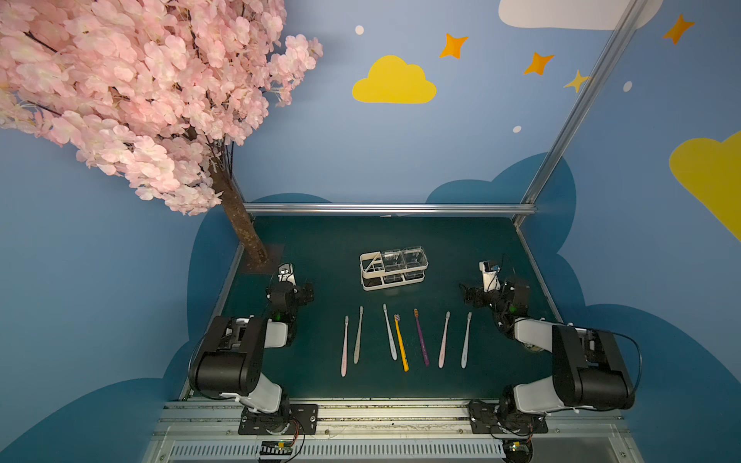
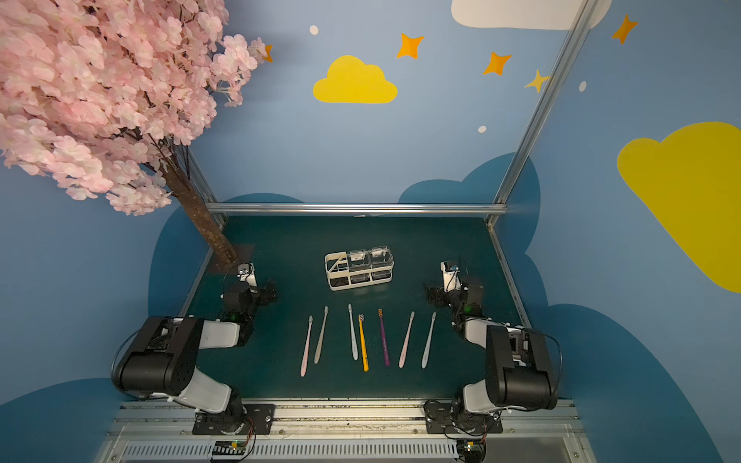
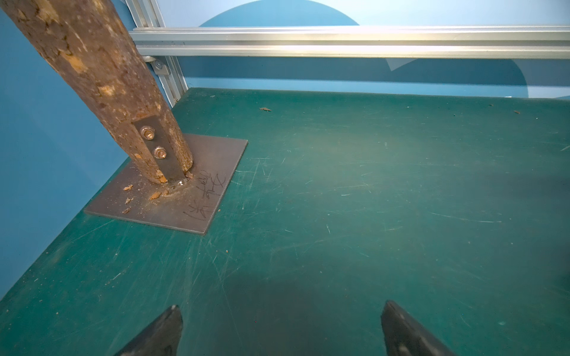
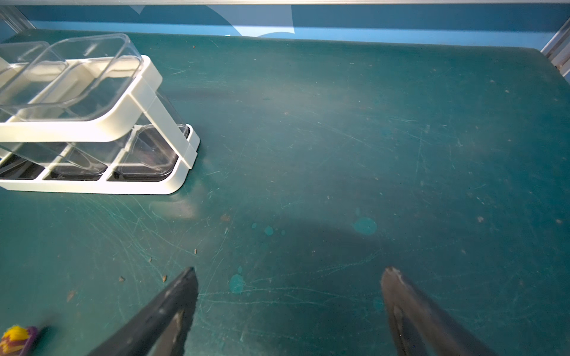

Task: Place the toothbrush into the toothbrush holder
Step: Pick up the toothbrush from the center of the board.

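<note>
The pink toothbrush lies next to the beige toothbrush, and my left gripper should close on the head (image 1: 346, 318) of that pink toothbrush.
The toothbrush holder (image 1: 365, 271) (image 2: 332, 272) (image 4: 148, 101) is a white frame with two clear square cups, standing mid-table. Nearer the front, several toothbrushes lie side by side: pink (image 1: 344, 346), beige (image 1: 358, 334), white (image 1: 389, 332), yellow (image 1: 401, 342), purple (image 1: 421, 336), pink (image 1: 444, 340), white (image 1: 466, 340). The purple brush's head (image 4: 18, 339) shows in a corner of the right wrist view. My left gripper (image 1: 294, 286) (image 3: 281, 305) hovers open and empty at the table's left. At the right of the table my right gripper (image 1: 479, 290) (image 4: 290, 269) is open and empty too, beside the holder's right end.
A blossom tree's trunk (image 1: 244, 232) (image 3: 101, 77) rises from a metal base plate (image 3: 216, 172) at the back left, close to my left gripper. Aluminium rails (image 1: 389, 208) frame the green table (image 1: 328, 240) at the back and sides.
</note>
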Robot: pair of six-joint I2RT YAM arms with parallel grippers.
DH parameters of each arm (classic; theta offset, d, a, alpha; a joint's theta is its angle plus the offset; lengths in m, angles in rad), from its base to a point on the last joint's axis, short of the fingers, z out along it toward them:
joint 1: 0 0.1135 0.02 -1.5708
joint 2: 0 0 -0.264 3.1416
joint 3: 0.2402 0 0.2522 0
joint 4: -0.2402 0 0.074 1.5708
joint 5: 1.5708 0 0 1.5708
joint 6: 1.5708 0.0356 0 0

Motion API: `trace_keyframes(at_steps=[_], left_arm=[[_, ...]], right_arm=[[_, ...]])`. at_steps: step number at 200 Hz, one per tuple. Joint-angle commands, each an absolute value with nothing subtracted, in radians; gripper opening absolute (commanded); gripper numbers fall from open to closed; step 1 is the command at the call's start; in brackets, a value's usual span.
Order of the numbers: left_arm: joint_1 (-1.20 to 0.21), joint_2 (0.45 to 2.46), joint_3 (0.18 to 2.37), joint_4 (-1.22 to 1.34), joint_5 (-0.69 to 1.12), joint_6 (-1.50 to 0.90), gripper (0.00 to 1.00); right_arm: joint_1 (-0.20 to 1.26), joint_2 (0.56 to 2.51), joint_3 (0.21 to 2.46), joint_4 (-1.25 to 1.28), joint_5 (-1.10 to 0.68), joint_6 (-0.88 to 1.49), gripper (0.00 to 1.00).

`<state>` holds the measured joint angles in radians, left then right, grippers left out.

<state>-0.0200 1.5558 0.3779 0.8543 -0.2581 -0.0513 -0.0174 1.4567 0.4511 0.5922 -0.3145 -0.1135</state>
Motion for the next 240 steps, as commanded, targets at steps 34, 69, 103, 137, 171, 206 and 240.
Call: trace_keyframes(at_steps=[34,69,103,137,171,206,240], left_arm=[[-0.090,1.480,0.292,0.992,-0.307,0.017,1.00],[-0.209,1.270,0.301,0.833,-0.500,0.079,1.00],[-0.312,0.992,0.310,0.628,-0.543,-0.032,1.00],[-0.365,0.774,0.387,0.332,-0.504,-0.231,1.00],[-0.352,0.550,0.412,-0.031,-0.690,-0.754,1.00],[-0.369,0.476,0.442,-0.136,-0.550,-0.668,1.00],[-0.386,0.608,0.556,-0.293,-0.566,-0.661,1.00]], right_arm=[[0.009,1.179,0.423,0.434,-0.200,-0.041,0.93],[0.013,0.990,0.470,0.301,-0.221,0.075,0.93],[0.010,0.952,0.631,0.071,-0.179,0.371,0.93],[-0.021,0.978,0.683,-0.017,-0.301,0.534,0.93],[-0.023,0.992,0.633,0.074,-0.390,0.626,0.93],[-0.021,1.011,0.665,0.053,-0.515,0.623,0.93],[-0.020,1.006,0.692,-0.019,-0.505,0.574,0.93]])
